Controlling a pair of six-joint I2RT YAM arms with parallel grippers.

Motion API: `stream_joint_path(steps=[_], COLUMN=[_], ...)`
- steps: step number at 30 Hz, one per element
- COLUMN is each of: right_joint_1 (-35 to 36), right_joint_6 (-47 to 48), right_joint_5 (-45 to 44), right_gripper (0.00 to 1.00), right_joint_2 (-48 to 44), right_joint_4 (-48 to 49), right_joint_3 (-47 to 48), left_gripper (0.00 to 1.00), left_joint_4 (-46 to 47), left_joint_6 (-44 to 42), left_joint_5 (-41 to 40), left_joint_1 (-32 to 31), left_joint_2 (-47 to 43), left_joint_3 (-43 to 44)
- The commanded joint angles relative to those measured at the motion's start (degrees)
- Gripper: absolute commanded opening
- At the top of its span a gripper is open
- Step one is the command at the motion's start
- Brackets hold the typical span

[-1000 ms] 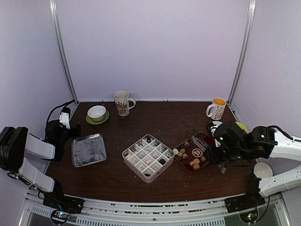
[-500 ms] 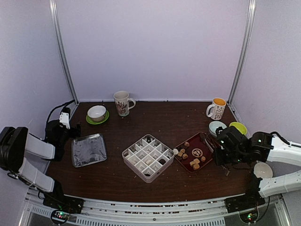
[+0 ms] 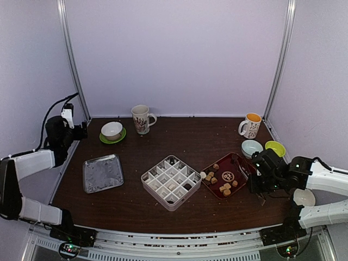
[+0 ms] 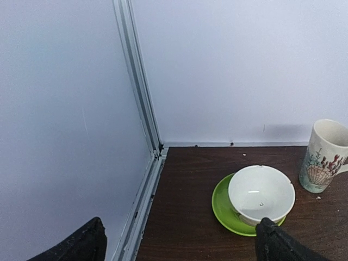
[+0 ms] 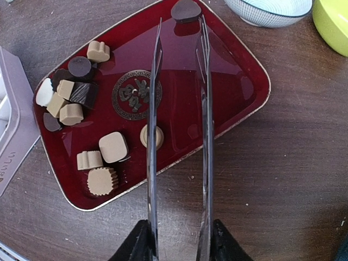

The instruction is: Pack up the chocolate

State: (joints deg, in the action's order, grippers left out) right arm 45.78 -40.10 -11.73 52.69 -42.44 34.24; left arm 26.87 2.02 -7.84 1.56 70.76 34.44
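Next, my left gripper should go to the outer edge of the silvery lid (image 3: 84, 175), farthest from the white divided box, and close there.
The chocolate (image 5: 87, 95) lies as several small tan, dark and white pieces on a red tray (image 5: 239, 81), seen in the top view right of centre (image 3: 220, 180). A white divided box (image 3: 172, 182) beside it holds a few pieces. My right gripper (image 5: 178, 239) is shut on long metal tongs (image 5: 153, 136), whose two arms reach over the tray. Their tips stand apart on either side of one dark piece (image 5: 186, 10) at the tray's far corner. My left gripper (image 4: 182, 244) hangs open and empty at the back left, above the table edge (image 3: 76, 132).
A white bowl on a green saucer (image 4: 261, 194) and a patterned mug (image 4: 325, 155) stand at the back left. A silvery lid (image 3: 103, 173) lies left of the box. Blue bowl (image 5: 269, 11), green bowl (image 5: 333, 22), orange-lined mug (image 3: 250, 125) and small white bowl (image 3: 303, 196) crowd the right side.
The left arm has lifted from beside the silvery lid up towards the back left corner. The right gripper with the tongs has drawn back to the right and lower.
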Motion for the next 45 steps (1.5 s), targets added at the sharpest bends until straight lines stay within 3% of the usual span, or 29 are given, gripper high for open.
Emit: stream_joint_path(steps=[1, 10, 18, 26, 36, 45], right_joint_1=[-1.07, -2.80, -5.17, -6.05, -6.40, -6.40], right_joint_6=[0.05, 1.92, 4.06, 4.69, 5.30, 8.24], right_joint_5=[1.10, 0.58, 1.24, 2.69, 3.14, 3.78], right_gripper=[0.37, 0.38, 0.48, 0.50, 0.71, 0.74], right_joint_2=[-0.76, 1.83, 5.22, 8.82, 9.36, 6.15], right_joint_4=[3.14, 6.97, 11.93, 15.12, 14.95, 12.83], right_joint_3=[-1.46, -2.89, -3.27, -3.28, -3.18, -0.57], left_gripper=[0.98, 0.98, 0.98, 0.98, 0.98, 0.91], left_joint_4=[-17.58, -33.85, -50.43, -62.04, -67.39, -67.22], left_joint_6=[8.03, 30.50, 32.31, 34.00, 38.26, 40.01], left_joint_5=[-1.32, -7.15, 3.42, 4.06, 3.61, 4.17], left_joint_1=[0.37, 0.40, 0.44, 0.43, 0.40, 0.37], left_joint_2=[-2.58, -11.95, -12.17, -16.16, -19.95, -13.65], left_joint_3=[3.27, 1.75, 6.43, 5.96, 2.42, 2.90])
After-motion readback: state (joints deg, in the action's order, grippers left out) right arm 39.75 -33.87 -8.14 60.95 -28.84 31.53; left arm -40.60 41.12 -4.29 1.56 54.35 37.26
